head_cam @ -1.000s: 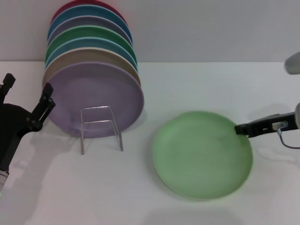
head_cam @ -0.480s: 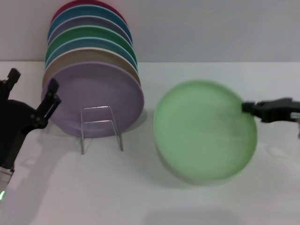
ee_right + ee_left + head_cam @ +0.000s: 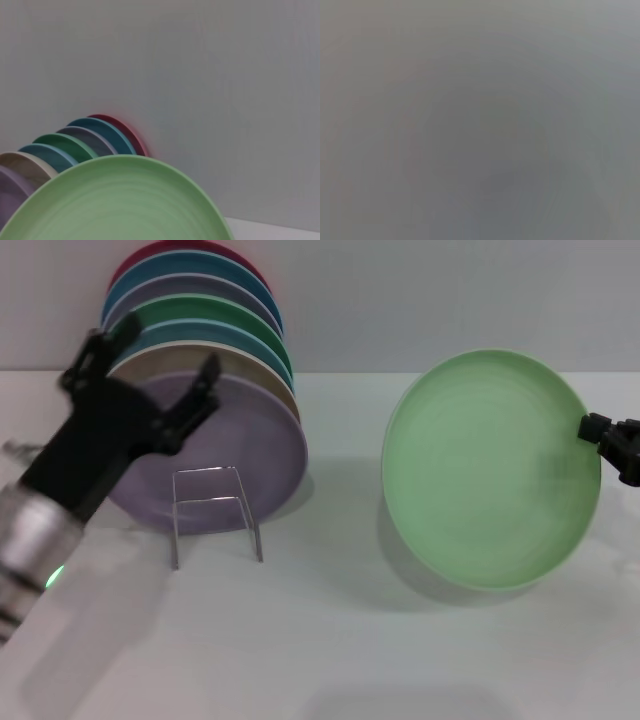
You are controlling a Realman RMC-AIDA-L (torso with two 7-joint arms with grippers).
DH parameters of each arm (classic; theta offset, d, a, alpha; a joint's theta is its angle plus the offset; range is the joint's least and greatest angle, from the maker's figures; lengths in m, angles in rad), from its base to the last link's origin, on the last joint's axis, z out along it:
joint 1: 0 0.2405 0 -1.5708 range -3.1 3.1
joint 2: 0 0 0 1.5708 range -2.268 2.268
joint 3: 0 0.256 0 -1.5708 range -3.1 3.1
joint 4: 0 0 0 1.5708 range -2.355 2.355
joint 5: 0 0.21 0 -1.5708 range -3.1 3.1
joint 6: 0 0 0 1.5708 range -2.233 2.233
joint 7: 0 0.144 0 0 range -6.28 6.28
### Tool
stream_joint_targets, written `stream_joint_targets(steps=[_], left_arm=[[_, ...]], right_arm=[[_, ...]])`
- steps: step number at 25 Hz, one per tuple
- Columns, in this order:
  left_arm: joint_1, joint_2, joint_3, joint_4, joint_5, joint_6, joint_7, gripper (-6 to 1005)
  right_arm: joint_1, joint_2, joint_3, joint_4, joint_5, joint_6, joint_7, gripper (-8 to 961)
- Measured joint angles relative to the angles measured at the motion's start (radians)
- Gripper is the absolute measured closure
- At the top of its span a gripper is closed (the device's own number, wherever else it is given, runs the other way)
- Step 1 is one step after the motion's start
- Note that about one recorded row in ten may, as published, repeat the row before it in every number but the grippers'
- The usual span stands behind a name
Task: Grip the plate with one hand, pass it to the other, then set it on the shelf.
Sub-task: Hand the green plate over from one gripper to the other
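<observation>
My left gripper needs to close on the free rim [image 3: 386, 480] of the light mint-green plate, straight across from where my right gripper holds the plate.
The light mint-green plate [image 3: 490, 468] hangs tilted above the table at the right, its face toward me. My right gripper [image 3: 603, 438] is shut on its right rim. The plate also fills the lower part of the right wrist view [image 3: 115, 200]. My left gripper [image 3: 150, 365] is raised in front of the stacked plates at the left, its fingers spread open and empty. The wire shelf's front loop [image 3: 215, 510] stands on the table below the left gripper. The left wrist view shows only grey.
Several coloured plates stand on edge in the rack at the back left, a lavender-purple one [image 3: 250, 455] in front and a darker green one [image 3: 215, 312] behind. They also show in the right wrist view [image 3: 70, 145]. A grey wall rises behind the white table [image 3: 320, 640].
My right gripper has lifted the mint plate off the table and tipped it up, moving right. My left arm has swung up and right, in front of the stacked plates.
</observation>
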State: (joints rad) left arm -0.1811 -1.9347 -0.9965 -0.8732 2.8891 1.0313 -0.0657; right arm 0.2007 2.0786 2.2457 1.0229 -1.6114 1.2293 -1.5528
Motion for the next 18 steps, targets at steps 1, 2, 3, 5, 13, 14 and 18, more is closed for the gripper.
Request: stream_joint_targets(steps=[1, 2, 3, 5, 13, 14, 18], left_arm=[[0.0, 0.0, 0.0, 0.0, 0.0, 0.0, 0.0, 145], [0.032, 0.034, 0.001, -0.26, 0.0, -0.327, 0.087, 146], [0.036, 0.039, 0.0, -0.306, 0.0, -0.397, 0.099, 147], [0.042, 0.057, -0.008, -0.538, 0.0, -0.755, 0.139, 148], [-0.03, 0.032, -0.026, -0.821, -0.006, -1.228, 0.197, 154], [-0.03, 0.032, -0.026, -0.821, -0.006, -1.228, 0.197, 154], [-0.084, 0.017, -0.039, -0.918, -0.072, -1.398, 0.23, 156]], right_arm=[[0.0, 0.0, 0.0, -0.001, 0.0, 0.0, -0.002, 949], [0.0, 0.0, 0.0, -0.001, 0.0, 0.001, -0.004, 949], [0.0, 0.0, 0.0, 0.0, 0.001, 0.001, -0.007, 949], [-0.001, 0.001, 0.0, 0.004, 0.004, 0.003, -0.013, 949], [0.001, 0.003, -0.012, 0.006, 0.006, 0.002, -0.091, 948], [0.0, 0.003, -0.015, 0.005, 0.006, 0.001, -0.106, 948], [-0.001, 0.003, -0.016, -0.004, 0.003, -0.005, -0.152, 948]])
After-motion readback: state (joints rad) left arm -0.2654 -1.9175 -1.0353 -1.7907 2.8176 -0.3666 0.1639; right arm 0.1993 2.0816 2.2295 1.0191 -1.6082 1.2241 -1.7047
